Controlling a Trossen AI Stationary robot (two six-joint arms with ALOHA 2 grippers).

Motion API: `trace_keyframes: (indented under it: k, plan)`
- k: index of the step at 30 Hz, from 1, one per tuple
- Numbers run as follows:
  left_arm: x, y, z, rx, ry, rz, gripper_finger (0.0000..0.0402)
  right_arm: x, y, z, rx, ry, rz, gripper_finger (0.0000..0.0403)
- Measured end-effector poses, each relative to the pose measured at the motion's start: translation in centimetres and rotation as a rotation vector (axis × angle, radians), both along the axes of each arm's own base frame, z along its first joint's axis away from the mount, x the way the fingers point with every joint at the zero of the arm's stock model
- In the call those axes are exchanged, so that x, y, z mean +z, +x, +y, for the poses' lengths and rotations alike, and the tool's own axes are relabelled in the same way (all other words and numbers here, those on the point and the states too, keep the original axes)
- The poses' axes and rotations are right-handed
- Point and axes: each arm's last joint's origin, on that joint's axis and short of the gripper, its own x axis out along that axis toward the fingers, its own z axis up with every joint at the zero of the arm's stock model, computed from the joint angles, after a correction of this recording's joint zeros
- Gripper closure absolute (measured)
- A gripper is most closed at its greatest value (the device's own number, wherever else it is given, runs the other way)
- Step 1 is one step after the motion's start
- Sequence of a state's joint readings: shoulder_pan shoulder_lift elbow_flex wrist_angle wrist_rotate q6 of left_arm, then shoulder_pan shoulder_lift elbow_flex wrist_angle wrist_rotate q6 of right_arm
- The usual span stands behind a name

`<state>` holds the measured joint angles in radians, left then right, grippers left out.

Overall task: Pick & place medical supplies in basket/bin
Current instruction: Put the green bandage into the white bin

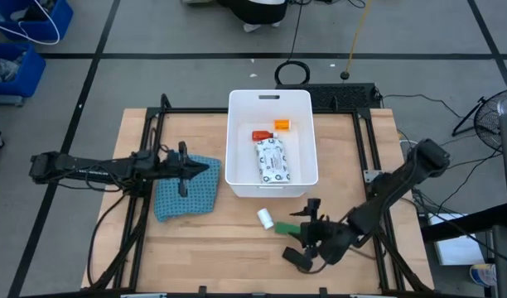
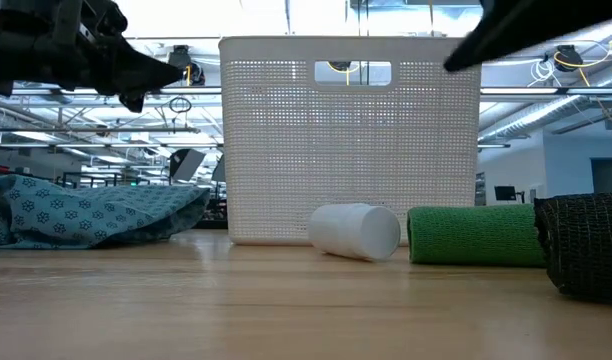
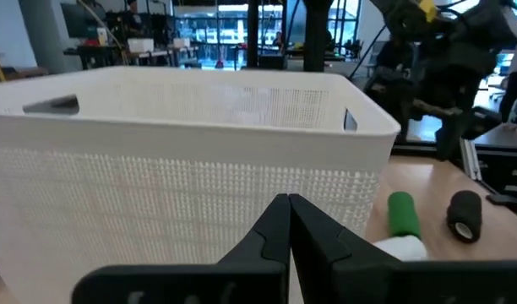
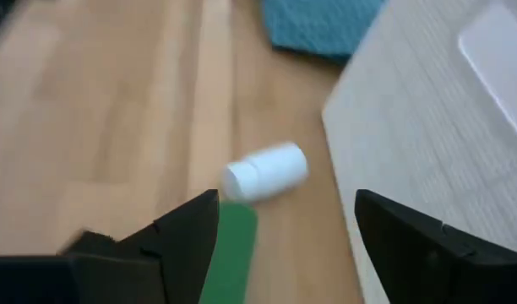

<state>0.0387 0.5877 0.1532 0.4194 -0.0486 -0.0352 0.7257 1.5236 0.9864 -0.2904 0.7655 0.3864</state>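
My right gripper is to move next. It should go over to the green bandage and close on its end (image 1: 296,229) (image 4: 222,290) farthest from the white bottle.
The white bin (image 1: 270,106) stands at mid-table and holds the white printed packet (image 1: 274,160), the red bottle (image 1: 260,135) and the orange bottle (image 1: 282,125). The white bottle (image 1: 265,218), the green bandage (image 1: 291,228) and the black bandage (image 2: 586,245) lie on the table near the bin's near side. My right gripper (image 4: 284,228) is open over the green bandage (image 4: 229,253), with the white bottle (image 4: 265,171) just ahead of it. My left gripper (image 1: 183,170) is shut and empty above the teal cloth (image 1: 185,197), left of the bin.
The teal cloth lies crumpled on the table left of the bin. Blue crates (image 1: 21,37) stand on the floor at the far left. A black frame runs along the table's edges. Bare wood (image 1: 212,248) lies near the front edge.
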Motion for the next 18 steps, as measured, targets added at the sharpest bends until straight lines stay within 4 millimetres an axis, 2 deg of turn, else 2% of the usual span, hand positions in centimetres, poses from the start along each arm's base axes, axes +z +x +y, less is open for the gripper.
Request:
trace_keyframes:
  k: [8, 18]
  plan:
    - [-0.1, 0.0, 0.0, 0.005, -0.056, 0.004, 0.0392, -3.8, -1.4, -0.7, -0.103, 0.097, 0.079, 0.0135]
    - [0.0, 0.0, 0.0, 0.006, -0.075, -0.003, 0.0392, -4.4, -1.6, -0.8, -0.080, 0.167, 0.138, 0.0127]
